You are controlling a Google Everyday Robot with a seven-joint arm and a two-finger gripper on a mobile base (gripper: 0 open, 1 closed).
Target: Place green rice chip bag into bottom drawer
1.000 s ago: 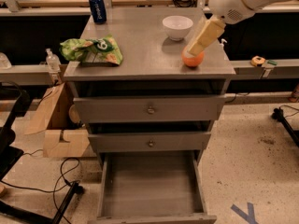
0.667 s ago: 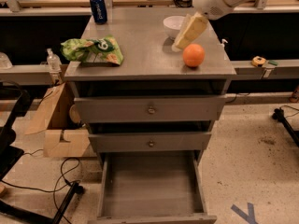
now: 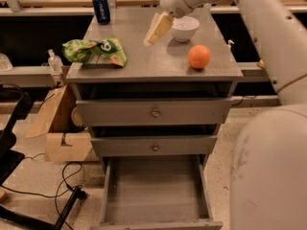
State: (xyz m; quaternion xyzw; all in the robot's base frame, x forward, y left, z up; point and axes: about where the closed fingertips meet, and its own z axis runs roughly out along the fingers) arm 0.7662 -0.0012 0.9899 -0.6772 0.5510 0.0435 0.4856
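Observation:
The green rice chip bag has a crumpled middle between its two ends. My gripper will go there next and close on its crumpled middle (image 3: 98, 51).
The green rice chip bag (image 3: 94, 51) lies crumpled on the left front of the grey cabinet top (image 3: 144, 61). The bottom drawer (image 3: 156, 190) is pulled out, and its flat grey inside is bare. My gripper (image 3: 156, 29) hangs over the middle of the cabinet top, to the right of the bag and apart from it. It holds nothing.
An orange (image 3: 198, 56) sits on the right of the top, a white bowl (image 3: 184, 28) behind it, and a blue can (image 3: 101, 7) at the back left. My arm (image 3: 268, 37) fills the right side. A cardboard box (image 3: 61, 128) and cables lie on the floor at left.
My gripper has swung left from above the orange to the middle of the cabinet top, nearer the bag. The view of the cabinet is unchanged.

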